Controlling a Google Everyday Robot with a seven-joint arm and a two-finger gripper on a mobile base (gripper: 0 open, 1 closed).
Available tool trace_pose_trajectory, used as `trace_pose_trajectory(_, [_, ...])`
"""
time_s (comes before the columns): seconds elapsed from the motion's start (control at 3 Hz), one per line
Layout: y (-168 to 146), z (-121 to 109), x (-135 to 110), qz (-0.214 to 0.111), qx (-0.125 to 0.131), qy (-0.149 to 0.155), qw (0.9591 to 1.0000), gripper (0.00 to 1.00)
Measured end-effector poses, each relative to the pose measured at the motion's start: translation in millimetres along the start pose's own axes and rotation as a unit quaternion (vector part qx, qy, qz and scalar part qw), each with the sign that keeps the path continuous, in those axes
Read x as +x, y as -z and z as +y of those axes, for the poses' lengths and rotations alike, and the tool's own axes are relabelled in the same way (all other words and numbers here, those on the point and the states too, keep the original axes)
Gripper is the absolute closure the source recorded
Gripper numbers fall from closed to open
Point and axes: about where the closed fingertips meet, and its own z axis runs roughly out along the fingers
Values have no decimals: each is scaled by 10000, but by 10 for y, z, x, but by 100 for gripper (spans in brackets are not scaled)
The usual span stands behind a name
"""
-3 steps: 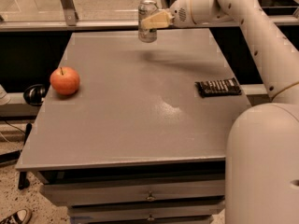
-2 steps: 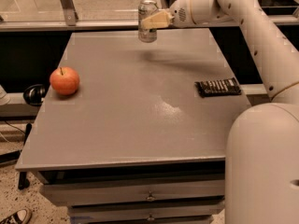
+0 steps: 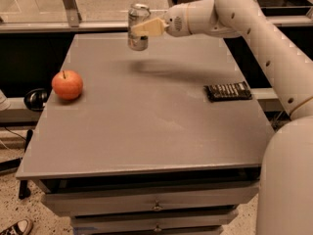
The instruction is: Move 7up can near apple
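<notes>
I should set the 7up can, now held above the table's far part, down with my gripper on the grey table [image 3: 96,87], beside the apple, toward the dark packet.
The 7up can [image 3: 138,27] is a small silvery can held upright in the air above the far part of the grey table [image 3: 142,116]. My gripper [image 3: 145,28] is shut on the can, its pale fingers [image 3: 149,28] clamped around the can's side, reaching in from the right. The apple [image 3: 67,84] is round and orange-red with a dark stem; it sits on the table near the left edge, well to the left of and nearer than the can.
A dark flat packet [image 3: 228,90] lies on the right side of the table. My white arm [image 3: 254,38] spans the upper right. Drawers [image 3: 156,204] sit under the table front. A dark object [image 3: 35,99] lies off the left edge.
The gripper with the can has moved slightly left, toward the apple's side of the table. The apple and the packet have not moved.
</notes>
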Motion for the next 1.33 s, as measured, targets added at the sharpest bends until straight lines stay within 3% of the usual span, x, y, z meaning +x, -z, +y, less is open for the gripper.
trace_pose_trajectory(0.33, [-255, 501, 84, 160, -443, 332, 9983, 100])
trace_pose_trajectory(0.67, [-467, 872, 235, 376, -792, 625, 9942, 100])
trace_pose_trajectory(1.33, [-782, 1184, 419, 382, -1145, 904, 9886, 100])
